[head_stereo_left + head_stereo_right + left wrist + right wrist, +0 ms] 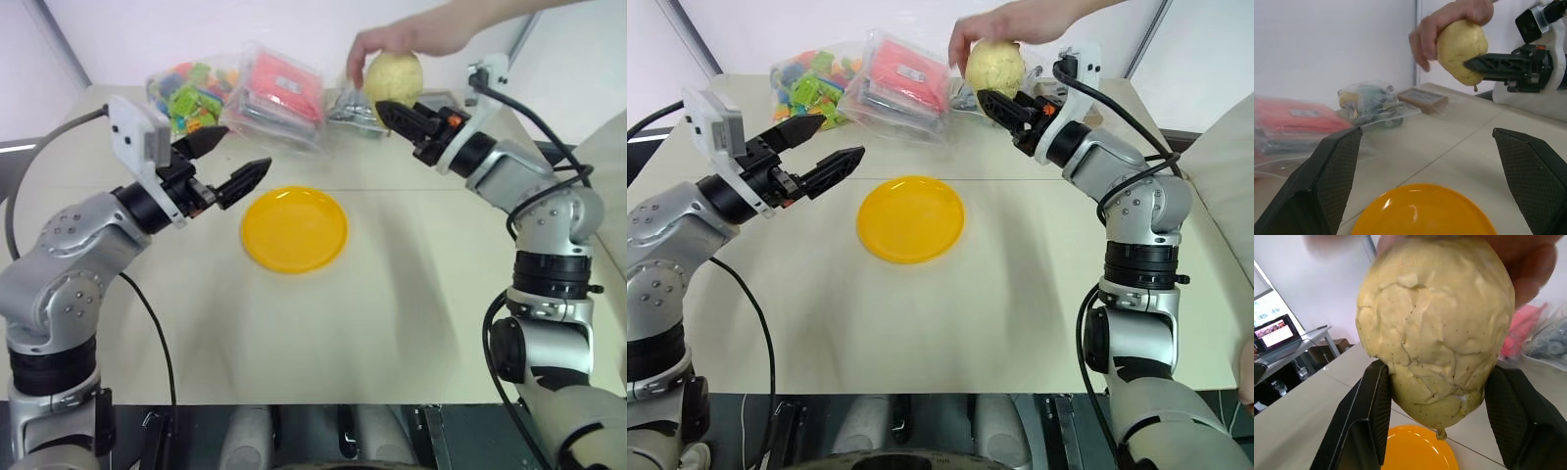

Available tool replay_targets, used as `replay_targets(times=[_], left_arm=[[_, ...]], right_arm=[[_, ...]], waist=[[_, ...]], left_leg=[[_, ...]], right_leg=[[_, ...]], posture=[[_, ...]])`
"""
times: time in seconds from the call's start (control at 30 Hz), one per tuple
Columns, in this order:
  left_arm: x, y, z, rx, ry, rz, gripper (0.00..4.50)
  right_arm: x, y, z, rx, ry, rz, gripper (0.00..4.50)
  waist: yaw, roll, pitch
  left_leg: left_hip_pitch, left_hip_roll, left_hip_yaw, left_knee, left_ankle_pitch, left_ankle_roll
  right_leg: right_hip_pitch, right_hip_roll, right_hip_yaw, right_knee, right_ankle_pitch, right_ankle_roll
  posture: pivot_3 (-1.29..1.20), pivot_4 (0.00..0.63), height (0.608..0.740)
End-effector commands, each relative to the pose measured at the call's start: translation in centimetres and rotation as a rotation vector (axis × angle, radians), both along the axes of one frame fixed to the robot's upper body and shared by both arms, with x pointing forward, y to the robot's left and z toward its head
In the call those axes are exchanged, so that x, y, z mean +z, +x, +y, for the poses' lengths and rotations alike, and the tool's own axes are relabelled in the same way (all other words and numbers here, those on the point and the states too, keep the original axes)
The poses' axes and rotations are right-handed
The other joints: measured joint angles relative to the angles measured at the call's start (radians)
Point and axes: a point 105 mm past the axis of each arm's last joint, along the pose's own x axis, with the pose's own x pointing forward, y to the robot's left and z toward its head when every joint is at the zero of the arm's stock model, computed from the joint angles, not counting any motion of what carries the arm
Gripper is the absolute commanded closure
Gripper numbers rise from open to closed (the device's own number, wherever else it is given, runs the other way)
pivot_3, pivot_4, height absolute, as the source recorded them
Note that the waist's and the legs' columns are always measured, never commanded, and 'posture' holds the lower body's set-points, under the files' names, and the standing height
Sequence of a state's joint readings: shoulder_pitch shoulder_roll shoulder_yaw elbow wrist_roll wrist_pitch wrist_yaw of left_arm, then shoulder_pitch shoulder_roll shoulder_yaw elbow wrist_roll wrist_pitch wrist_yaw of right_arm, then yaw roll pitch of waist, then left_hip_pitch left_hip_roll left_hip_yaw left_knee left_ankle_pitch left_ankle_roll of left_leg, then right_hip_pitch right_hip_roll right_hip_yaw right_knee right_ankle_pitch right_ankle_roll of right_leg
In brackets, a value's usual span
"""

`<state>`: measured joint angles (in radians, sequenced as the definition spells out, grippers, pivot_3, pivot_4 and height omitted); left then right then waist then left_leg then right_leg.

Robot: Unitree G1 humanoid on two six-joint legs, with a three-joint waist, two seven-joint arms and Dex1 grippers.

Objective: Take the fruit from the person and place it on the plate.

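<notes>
My right gripper is going to set the pale yellow fruit down on the far half of the yellow plate (310,213) (1434,461).
A person's hand (411,34) reaches in from the back right and holds the pale yellow fruit (394,76) from above, in the air over the table's far side. My right gripper (387,110) is shut on the lower part of the fruit (1435,333), with one black finger (1369,416) on each side of it. The yellow plate (294,228) lies flat in the middle of the table, nearer to me and below the fruit. To the left of the plate my left gripper (245,150) hovers open with nothing in it, pointing towards the fruit (1462,46).
Along the table's far edge lie a clear bag of colourful toys (191,93), a clear pack with something red in it (279,93) and a small clear bag (353,106). A flat brown box (1425,99) lies to the right of them.
</notes>
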<state>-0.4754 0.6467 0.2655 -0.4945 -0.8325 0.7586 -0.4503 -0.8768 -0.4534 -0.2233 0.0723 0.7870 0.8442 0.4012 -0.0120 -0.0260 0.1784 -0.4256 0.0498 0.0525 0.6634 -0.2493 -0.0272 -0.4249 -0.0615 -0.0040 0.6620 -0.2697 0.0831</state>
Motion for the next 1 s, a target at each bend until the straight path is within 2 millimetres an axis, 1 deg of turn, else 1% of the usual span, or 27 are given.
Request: replay_targets(times=[0.03, 0.13, 0.27, 0.33, 0.5, 0.57, 0.67, 0.73, 0.8, 0.83, 0.87, 0.9, 0.93, 1.0], left_arm=[[0.4, -0.9, 0.9, 0.025, 0.009, -0.022, 0.00], [-0.2, -1.1, 1.5, 0.042, 0.018, 0.002, 0.00], [-1.4, -2.0, 2.4, 0.080, 0.037, 0.052, 0.00], [-1.7, -2.4, 2.7, 0.093, 0.043, 0.065, 0.00], [-2.2, -3.1, 3.3, 0.118, 0.064, 0.089, 0.00], [-2.1, -3.2, 3.1, 0.116, 0.062, 0.086, 0.00], [-2.0, -3.2, 2.7, 0.113, 0.058, 0.083, 0.00], [-2.1, -3.3, 2.7, 0.115, 0.059, 0.085, 0.00], [-2.1, -3.3, 2.7, 0.116, 0.056, 0.089, 0.00], [-2.2, -3.4, 2.6, 0.112, 0.057, 0.092, 0.00], [-2.3, -3.4, 2.5, 0.106, 0.058, 0.096, 0.00], [-2.4, -3.4, 2.4, 0.103, 0.061, 0.098, 0.00], [-2.4, -3.4, 2.3, 0.100, 0.063, 0.099, 0.00], [-2.3, -3.3, 2.2, 0.096, 0.059, 0.095, 0.00]], right_arm=[[0.6, -0.9, 0.8, 0.018, -0.028, -0.043, 2.38], [-1.0, -1.2, 1.8, 0.038, -0.063, 0.004, 2.38], [-7.0, -2.2, 5.2, 0.077, -0.172, 0.160, 2.38], [-8.5, -2.3, 5.9, 0.065, -0.195, 0.201, 2.38], [-11.3, -2.2, 7.8, 0.044, -0.240, 0.267, 2.38], [-11.9, -2.0, 8.2, 0.042, -0.266, 0.268, 2.38], [-12.2, -1.9, 8.6, 0.044, -0.283, 0.265, 2.38], [-13.0, -2.0, 8.8, 0.044, -0.323, 0.263, 2.38], [-13.6, -2.1, 8.9, 0.043, -0.374, 0.251, 1.31], [-13.8, -2.2, 9.1, 0.050, -0.387, 0.252, 0.91], [-13.7, -2.4, 9.2, 0.061, -0.385, 0.247, 0.37], [-13.5, -2.5, 9.3, 0.071, -0.380, 0.237, 0.04], [-13.2, -2.5, 9.3, 0.080, -0.373, 0.231, 0.04], [-11.9, -2.9, 8.9, 0.120, -0.336, 0.201, 0.04]], waist=[[-0.002, 0.000, 0.000], [-0.004, 0.000, 0.000], [-0.006, 0.000, 0.000], [-0.005, 0.000, 0.000], [0.001, 0.000, 0.000], [0.001, 0.000, 0.000], [0.000, 0.000, 0.000], [-0.002, 0.000, 0.000], [-0.003, 0.000, 0.000], [-0.003, 0.000, 0.000], [-0.003, 0.000, 0.000], [-0.003, 0.000, 0.000], [-0.003, 0.000, 0.000], [-0.002, 0.001, 0.000]], left_leg=[[0.000, 0.000, 0.000, 0.000, 0.000, 0.000], [0.000, 0.000, 0.000, -0.001, 0.000, 0.000], [0.000, 0.001, 0.000, -0.002, 0.000, 0.000], [0.000, 0.001, 0.000, -0.002, 0.000, 0.000], [-0.001, 0.000, 0.000, -0.001, 0.000, 0.000], [-0.001, 0.000, 0.000, -0.001, 0.000, 0.000], [-0.001, 0.000, 0.000, -0.001, 0.000, 0.000], [-0.001, 0.000, 0.000, -0.001, 0.000, 0.000], [-0.001, 0.000, 0.000, -0.001, 0.000, 0.000], [-0.001, 0.000, 0.000, -0.001, 0.000, 0.000], [-0.001, 0.000, 0.000, -0.001, 0.000, 0.000], [-0.001, 0.000, 0.000, -0.001, 0.000, 0.000], [0.000, 0.000, 0.000, -0.001, 0.000, 0.000], [0.000, 0.000, 0.000, -0.001, 0.000, 0.000]], right_leg=[[0.000, 0.000, 0.000, 0.000, 0.000, 0.000], [-0.001, 0.000, 0.000, 0.000, 0.000, 0.000], [-0.001, 0.000, 0.000, 0.000, 0.000, 0.000], [-0.001, 0.000, 0.000, 0.000, 0.000, 0.000], [-0.002, -0.001, 0.000, 0.000, 0.000, 0.000], [-0.002, -0.001, 0.000, 0.000, 0.000, 0.000], [-0.002, -0.001, 0.000, 0.000, 0.000, 0.000], [-0.002, -0.001, 0.000, 0.000, 0.000, 0.000], [-0.002, -0.001, 0.000, 0.000, 0.000, 0.000], [-0.002, -0.001, 0.000, 0.000, 0.000, 0.000], [-0.002, -0.001, 0.000, 0.000, 0.000, 0.000], [-0.002, -0.001, 0.000, 0.000, 0.000, 0.000], [-0.002, -0.001, 0.000, 0.000, 0.000, 0.000], [-0.002, 0.000, 0.000, 0.000, 0.000, 0.000]], posture=[[0.00, 0.150, 0.731], [0.00, 0.150, 0.731], [0.00, 0.150, 0.731], [0.00, 0.150, 0.731], [0.00, 0.150, 0.731], [0.00, 0.150, 0.731], [0.00, 0.150, 0.731], [0.00, 0.150, 0.731], [0.00, 0.150, 0.731], [0.00, 0.150, 0.731], [0.00, 0.150, 0.731], [0.00, 0.150, 0.731], [0.00, 0.150, 0.731], [0.00, 0.150, 0.731]])
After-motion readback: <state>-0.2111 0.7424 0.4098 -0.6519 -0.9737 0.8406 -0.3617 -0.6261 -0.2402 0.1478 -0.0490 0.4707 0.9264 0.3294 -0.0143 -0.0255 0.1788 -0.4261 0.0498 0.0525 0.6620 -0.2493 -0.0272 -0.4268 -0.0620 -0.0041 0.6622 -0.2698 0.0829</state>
